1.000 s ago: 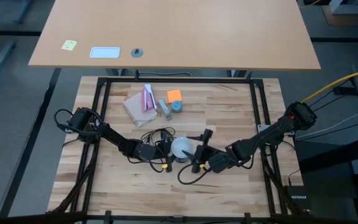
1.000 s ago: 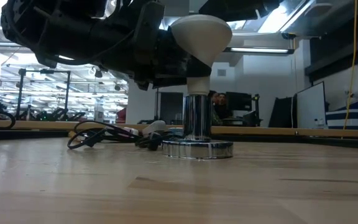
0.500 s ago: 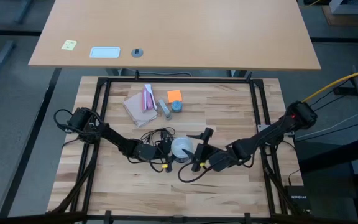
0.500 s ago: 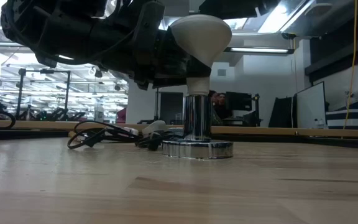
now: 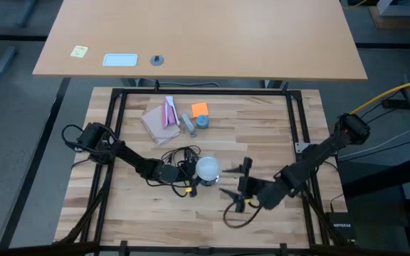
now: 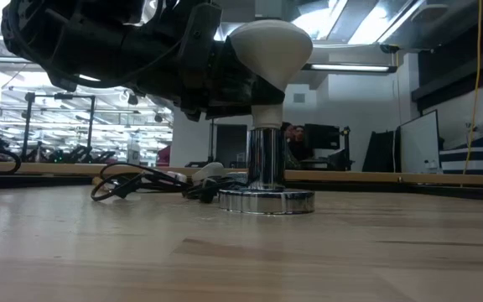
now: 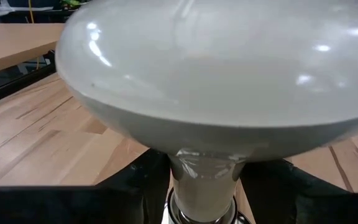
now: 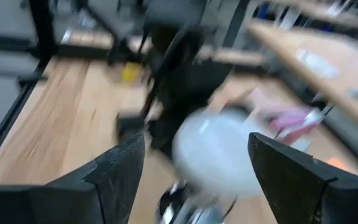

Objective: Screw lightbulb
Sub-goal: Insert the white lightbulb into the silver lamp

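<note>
The chrome socket is under the lightbulb, and my right gripper will next go down to the base's rim (image 5: 218, 178) (image 8: 205, 218) on that socket and close there.
The frosted white lightbulb (image 5: 208, 168) stands upright with its neck in the chrome socket (image 6: 266, 159), whose round base (image 6: 267, 201) rests on the table. It fills the left wrist view (image 7: 216, 74). My left gripper (image 5: 189, 173) is at the bulb's left side, shut on its neck. My right gripper (image 5: 235, 180) is open and empty, a little to the right of the bulb and nearer the table's front edge. The bulb shows blurred ahead of it in the right wrist view (image 8: 213, 155). My left gripper pinches the bulb's pale neck (image 7: 204, 177) between its two fingers (image 7: 135, 193), just under the globe and above the socket. The fingers come in level from the table's left. The bulb stands upright on the socket.
A tangle of black cord (image 5: 178, 155) lies behind the left gripper. Pink packets (image 5: 164, 117), an orange note (image 5: 200, 109) and a small blue-grey round piece (image 5: 202, 121) lie toward the far edge. Black frame rails (image 5: 295, 135) border the table.
My right gripper has drawn back from the bulb toward the table's right and near edges. The bulb and socket have stayed where they were.
</note>
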Motion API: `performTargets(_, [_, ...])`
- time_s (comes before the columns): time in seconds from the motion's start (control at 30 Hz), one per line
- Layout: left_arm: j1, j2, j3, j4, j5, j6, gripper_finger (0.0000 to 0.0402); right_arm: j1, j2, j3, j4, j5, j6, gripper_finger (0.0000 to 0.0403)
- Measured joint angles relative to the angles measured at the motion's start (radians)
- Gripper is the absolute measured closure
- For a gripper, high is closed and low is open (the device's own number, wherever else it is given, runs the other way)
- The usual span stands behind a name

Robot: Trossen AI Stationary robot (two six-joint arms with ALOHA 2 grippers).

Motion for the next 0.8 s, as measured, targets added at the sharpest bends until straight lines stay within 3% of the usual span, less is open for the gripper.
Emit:
performTargets(0.17, [0.000,0.000,0.000,0.000,0.000,0.000,0.0235,0.027,0.100,-0.001,-0.032,-0.043,0.150,0.0111])
performTargets(0.43, [0.000,0.001,-0.001,0.002,0.000,0.000,0.0235,0.017,0.246,-0.001,-0.028,-0.153,0.240,0.0111])
performTargets(0.57, [0.000,0.001,-0.001,0.003,0.000,0.000,0.0235,0.014,0.313,-0.001,-0.028,-0.155,0.264,0.0113])
performTargets(0.8, [0.000,0.002,-0.002,0.005,0.000,0.000,0.0235,-0.043,0.398,-0.002,0.014,-0.190,0.263,0.0171])
